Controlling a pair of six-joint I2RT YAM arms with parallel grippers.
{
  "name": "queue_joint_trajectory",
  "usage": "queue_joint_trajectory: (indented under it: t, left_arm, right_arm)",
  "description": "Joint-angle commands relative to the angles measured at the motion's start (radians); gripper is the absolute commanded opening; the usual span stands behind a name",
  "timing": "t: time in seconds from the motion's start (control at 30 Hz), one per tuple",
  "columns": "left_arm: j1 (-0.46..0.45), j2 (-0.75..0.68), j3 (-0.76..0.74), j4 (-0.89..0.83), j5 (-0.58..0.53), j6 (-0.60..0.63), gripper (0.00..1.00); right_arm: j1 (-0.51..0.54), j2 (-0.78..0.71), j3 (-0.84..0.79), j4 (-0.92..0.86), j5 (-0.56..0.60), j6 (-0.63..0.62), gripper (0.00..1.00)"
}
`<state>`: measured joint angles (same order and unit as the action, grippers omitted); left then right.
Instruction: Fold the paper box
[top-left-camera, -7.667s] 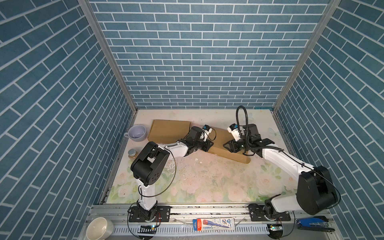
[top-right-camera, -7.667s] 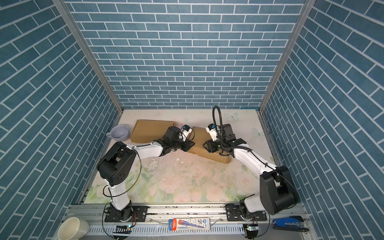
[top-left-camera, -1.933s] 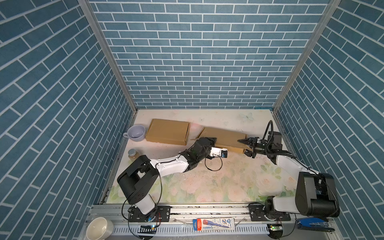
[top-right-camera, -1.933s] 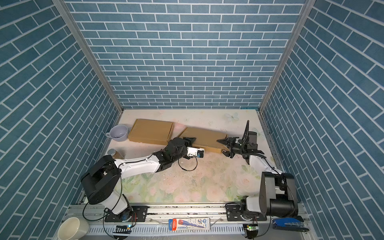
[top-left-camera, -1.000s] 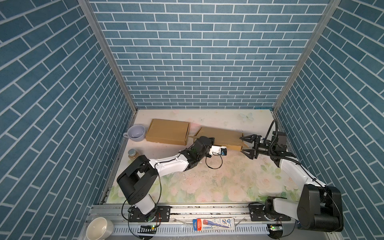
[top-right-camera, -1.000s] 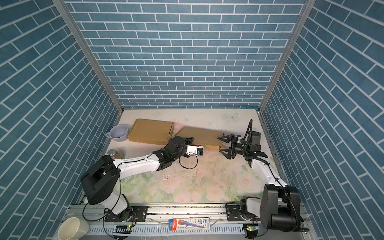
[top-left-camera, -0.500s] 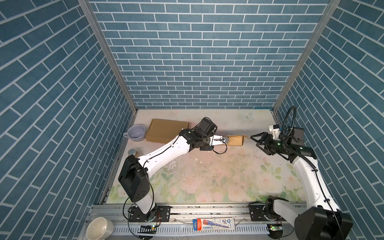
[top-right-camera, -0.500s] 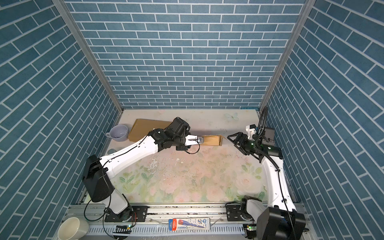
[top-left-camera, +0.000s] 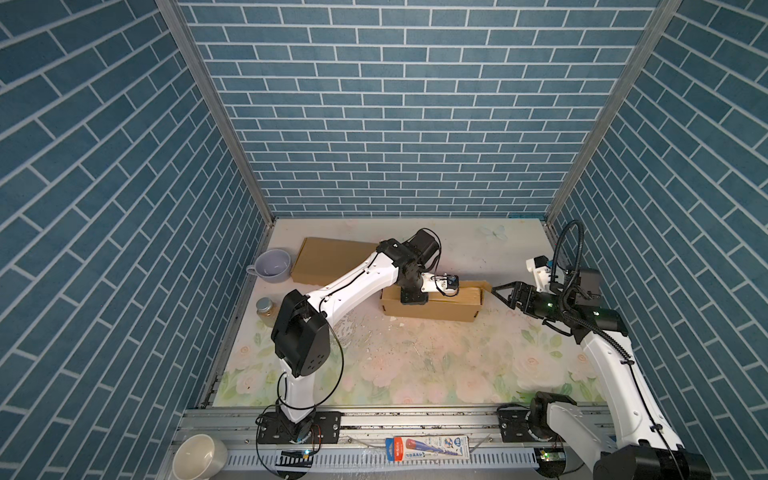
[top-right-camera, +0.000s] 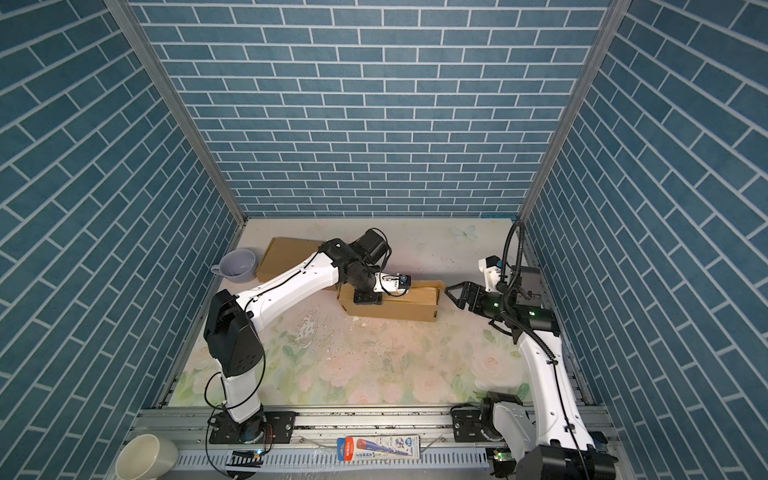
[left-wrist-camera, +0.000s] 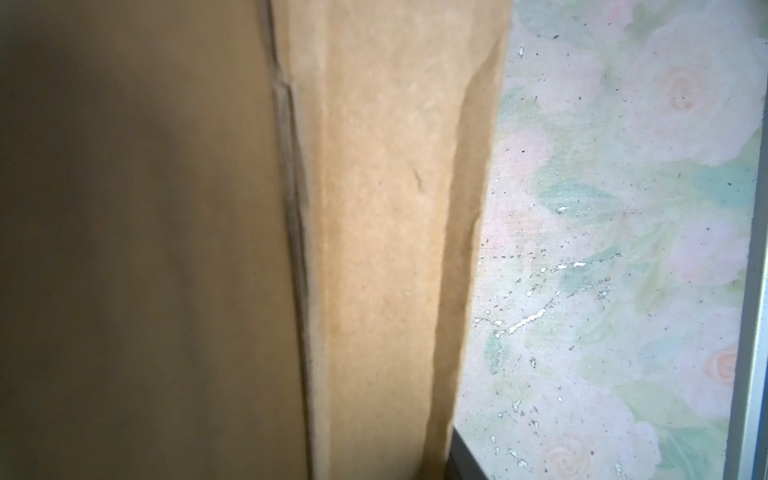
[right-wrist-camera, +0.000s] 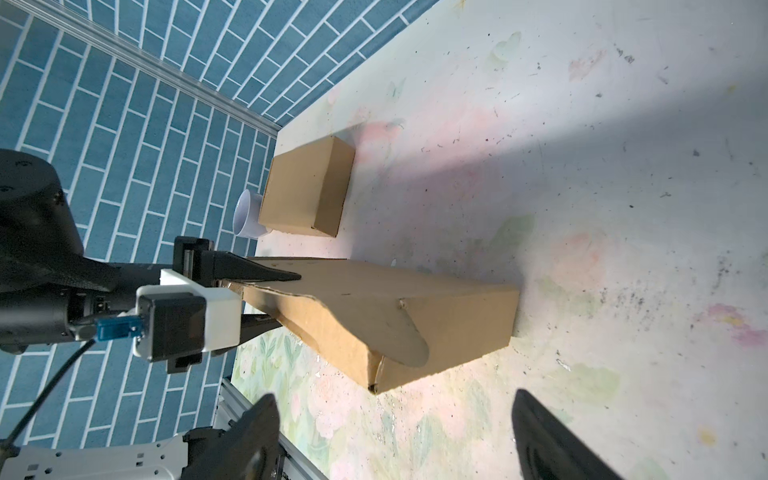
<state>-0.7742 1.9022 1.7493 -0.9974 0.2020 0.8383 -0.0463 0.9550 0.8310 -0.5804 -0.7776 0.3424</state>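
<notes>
Next, my right gripper pinches the flap's edge (right-wrist-camera: 417, 354) and straightens the rounded flap, as it slants loose across the box's end, while my left gripper steadies the box's panel.
The paper box (top-left-camera: 432, 307) (top-right-camera: 390, 307) is brown cardboard, part folded, and stands on the floral mat mid-table with a rounded flap loose at its right end (right-wrist-camera: 399, 345). My left gripper (top-left-camera: 412, 297) (top-right-camera: 367, 297) reaches down over the box's left part and straddles its width, one finger on the front and one on the back (right-wrist-camera: 286, 297). Cardboard (left-wrist-camera: 374, 208) fills most of the left wrist view. My right gripper (top-left-camera: 498, 293) (top-right-camera: 454, 293) (right-wrist-camera: 395, 411) hovers open just right of the box's end, touching nothing.
A closed brown box (top-left-camera: 332, 259) (right-wrist-camera: 307, 191) lies at the back left, beside a lilac cup (top-left-camera: 272, 266) (top-right-camera: 237, 266). A small jar (top-left-camera: 264, 307) stands by the left edge. A white bowl (top-left-camera: 199, 459) and a packet (top-left-camera: 428, 448) rest on the front rail.
The left arm has lifted and turned the cardboard from lying flat to a raised box shape. The right gripper has drawn back to the right and opened wider.
</notes>
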Motion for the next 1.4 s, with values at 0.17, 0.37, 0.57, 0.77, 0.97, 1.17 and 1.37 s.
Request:
queue_joint_trajectory:
  t: [0.17,0.37,0.57,0.77,0.97,1.17,1.37]
  left_arm:
    - [0.010,0.068,0.027,-0.087,0.061,-0.010,0.40]
    - [0.015,0.106,0.046,-0.094,0.065,-0.005,0.40]
    - [0.019,0.119,0.041,-0.086,0.071,-0.001,0.40]
    - [0.021,0.135,0.039,-0.076,0.074,0.000,0.40]
    - [0.024,0.151,0.010,-0.016,0.066,-0.003,0.42]
    - [0.024,0.168,-0.014,0.022,0.062,-0.007,0.41]
    - [0.020,0.185,-0.016,0.051,0.060,-0.025,0.32]
  right_arm:
    - [0.091,0.096,-0.001,0.112,0.019,-0.045,0.82]
    - [0.123,0.158,0.002,0.157,0.042,-0.044,0.78]
    - [0.126,0.209,0.010,0.183,0.038,-0.036,0.72]
    - [0.125,0.247,-0.003,0.192,0.053,-0.038,0.65]
    - [0.125,0.293,-0.032,0.139,0.159,-0.098,0.52]
    - [0.128,0.293,-0.031,0.144,0.168,-0.087,0.49]
    - [0.138,0.314,-0.009,0.096,0.220,-0.111,0.46]
